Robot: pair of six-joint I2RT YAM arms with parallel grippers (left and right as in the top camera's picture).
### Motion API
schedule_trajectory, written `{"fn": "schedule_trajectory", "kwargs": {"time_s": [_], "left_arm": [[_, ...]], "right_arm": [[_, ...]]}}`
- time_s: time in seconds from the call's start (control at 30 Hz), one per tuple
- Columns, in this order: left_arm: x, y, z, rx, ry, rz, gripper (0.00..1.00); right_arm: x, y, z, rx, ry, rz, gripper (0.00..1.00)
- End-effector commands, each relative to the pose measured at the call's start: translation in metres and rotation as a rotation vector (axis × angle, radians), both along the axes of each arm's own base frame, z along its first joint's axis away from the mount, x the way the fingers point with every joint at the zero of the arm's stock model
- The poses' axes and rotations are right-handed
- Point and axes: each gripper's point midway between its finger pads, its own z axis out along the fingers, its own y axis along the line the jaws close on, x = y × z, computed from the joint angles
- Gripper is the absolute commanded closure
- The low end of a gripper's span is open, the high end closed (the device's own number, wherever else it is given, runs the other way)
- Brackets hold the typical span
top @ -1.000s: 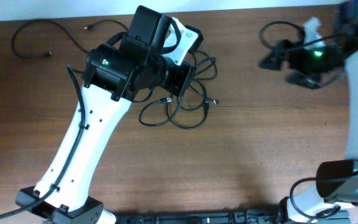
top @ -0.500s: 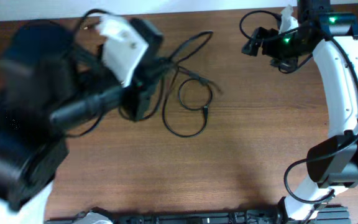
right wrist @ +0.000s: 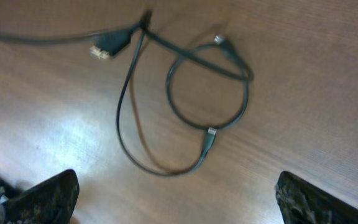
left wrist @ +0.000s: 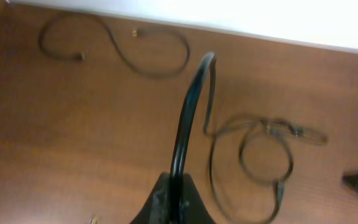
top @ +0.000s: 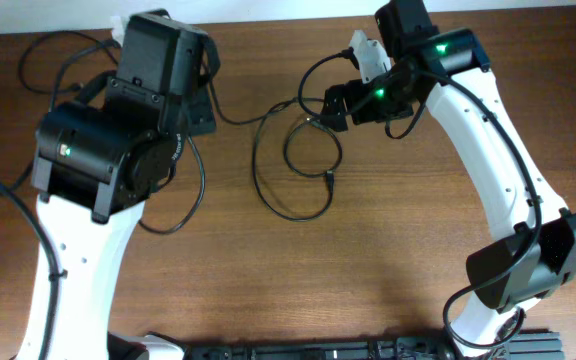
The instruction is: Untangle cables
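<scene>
My left gripper is holding its black cable, which now runs slack into the loops. It will let that cable go on the bare table [top: 72, 159] [left wrist: 61, 127] in front of the separate cable at the back.
Two thin black cables lie looped together [top: 303, 165] at the table's middle back; they also show in the right wrist view [right wrist: 210, 87] and the left wrist view [left wrist: 266, 155]. My left gripper [top: 206, 112] is shut on one of these cables [left wrist: 188, 118], which runs slack from the jaws [left wrist: 179, 190] to the right into the loops. My right gripper [top: 330, 108] hovers over the loops' upper right, its jaws [right wrist: 179, 202] wide open and empty. A third cable [top: 43, 45] lies apart at the back left, also seen in the left wrist view [left wrist: 123, 53].
The table's back edge [top: 268, 12] runs just behind both grippers. A black loop [top: 193, 195] hangs beside the left arm; I cannot tell whether it is the arm's own wire. Both white arms reach in from the front.
My left arm has swung left and back, drawing one cable out of the tangle. My right arm has moved in from the far right to above the loops. The tangle has spread into looser loops.
</scene>
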Motion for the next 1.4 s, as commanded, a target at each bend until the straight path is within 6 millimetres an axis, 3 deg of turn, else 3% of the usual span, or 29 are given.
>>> {"fn": "schedule_trajectory", "kwargs": {"time_s": [0.0, 0.07, 0.13, 0.2, 0.23, 0.27, 0.3, 0.33, 0.37, 0.4, 0.43, 0.5, 0.57, 0.67, 0.73, 0.8, 0.83, 0.9, 0.93, 1.07, 1.1, 1.17, 1.27, 1.3, 1.33, 1.37], "left_arm": [[-0.011, -0.040, -0.030, -0.081, 0.171, -0.225, 1.00], [-0.025, -0.084, -0.039, -0.176, 0.252, -0.513, 1.00], [-0.043, -0.121, -0.029, -0.301, 0.260, -0.758, 1.00], [-0.062, -0.141, -0.005, -0.417, 0.212, -0.929, 1.00], [-0.078, -0.149, 0.023, -0.539, 0.165, -1.029, 1.00], [-0.083, -0.147, 0.036, -0.583, 0.136, -1.050, 1.00], [-0.075, -0.136, 0.037, -0.560, 0.113, -1.007, 1.00], [-0.051, -0.108, 0.020, -0.434, 0.119, -0.824, 1.00], [-0.020, -0.056, -0.009, -0.246, 0.161, -0.469, 1.00], [-0.011, -0.017, -0.026, -0.108, 0.197, -0.252, 1.00], [-0.011, 0.003, -0.038, -0.030, 0.244, -0.146, 1.00], [-0.005, 0.003, -0.068, 0.004, 0.366, -0.134, 1.00], [0.001, 0.000, -0.076, 0.003, 0.390, -0.138, 1.00], [0.005, 0.016, -0.076, -0.011, 0.382, -0.042, 1.00], [-0.002, -0.008, -0.078, -0.111, 0.420, -0.198, 1.00], [-0.020, -0.055, -0.068, -0.230, 0.427, -0.562, 1.00], [-0.023, -0.055, -0.064, -0.234, 0.413, -0.570, 1.00], [-0.020, -0.051, -0.062, -0.209, 0.397, -0.556, 1.00], [-0.019, -0.047, -0.063, -0.191, 0.398, -0.533, 1.00], [-0.016, -0.046, -0.062, -0.199, 0.387, -0.521, 1.00], [-0.014, -0.043, -0.062, -0.208, 0.385, -0.500, 1.00], [-0.012, -0.040, -0.062, -0.212, 0.379, -0.486, 1.00], [-0.012, -0.040, -0.061, -0.215, 0.379, -0.487, 1.00], [-0.012, -0.040, -0.062, -0.215, 0.381, -0.487, 1.00], [-0.012, -0.040, -0.062, -0.215, 0.381, -0.487, 1.00], [-0.012, -0.040, -0.062, -0.215, 0.381, -0.487, 1.00]], "right_arm": [[0.013, -0.003, 0.006, -0.005, -0.050, -0.038, 0.01], [0.017, -0.002, 0.008, -0.004, -0.069, -0.039, 0.01], [0.026, -0.017, 0.003, -0.090, -0.103, -0.080, 0.01], [0.031, -0.024, -0.008, -0.139, -0.092, -0.097, 0.01], [0.035, -0.024, -0.016, -0.145, -0.083, -0.097, 0.01], [0.038, -0.023, -0.022, -0.148, -0.077, -0.096, 0.01], [0.039, -0.023, -0.027, -0.151, -0.068, -0.096, 0.01], [0.040, -0.023, -0.033, -0.156, -0.052, -0.095, 0.01], [0.040, -0.022, -0.036, -0.158, -0.045, -0.094, 0.01], [0.040, -0.022, -0.037, -0.158, -0.044, -0.094, 0.01], [0.040, -0.022, -0.037, -0.158, -0.044, -0.094, 0.01], [0.041, -0.022, -0.037, -0.157, -0.047, -0.094, 0.02], [0.036, -0.016, -0.038, -0.128, -0.024, -0.077, 0.01], [0.028, -0.015, -0.050, -0.133, 0.012, -0.067, 0.01], [0.032, -0.013, -0.064, -0.128, 0.004, -0.070, 0.01], [0.025, -0.003, -0.073, -0.061, 0.062, -0.086, 0.01], [0.020, 0.000, -0.077, -0.059, 0.074, -0.052, 0.01], [0.005, 0.002, -0.085, -0.117, 0.061, 0.136, 0.12], [-0.005, 0.000, -0.092, -0.158, 0.082, 0.182, 0.12], [-0.030, -0.028, -0.146, -0.373, 0.151, 0.188, 0.23], [-0.033, -0.029, -0.155, -0.377, 0.157, 0.194, 0.23], [-0.032, -0.029, -0.164, -0.374, 0.138, 0.208, 0.36], [-0.026, -0.012, -0.163, -0.321, 0.094, 0.236, 0.37], [-0.025, -0.008, -0.164, -0.324, 0.076, 0.263, 0.48], [-0.019, -0.002, -0.163, -0.317, 0.042, 0.266, 0.69], [-0.012, 0.001, -0.161, -0.304, 0.021, 0.234, 0.96]]}}
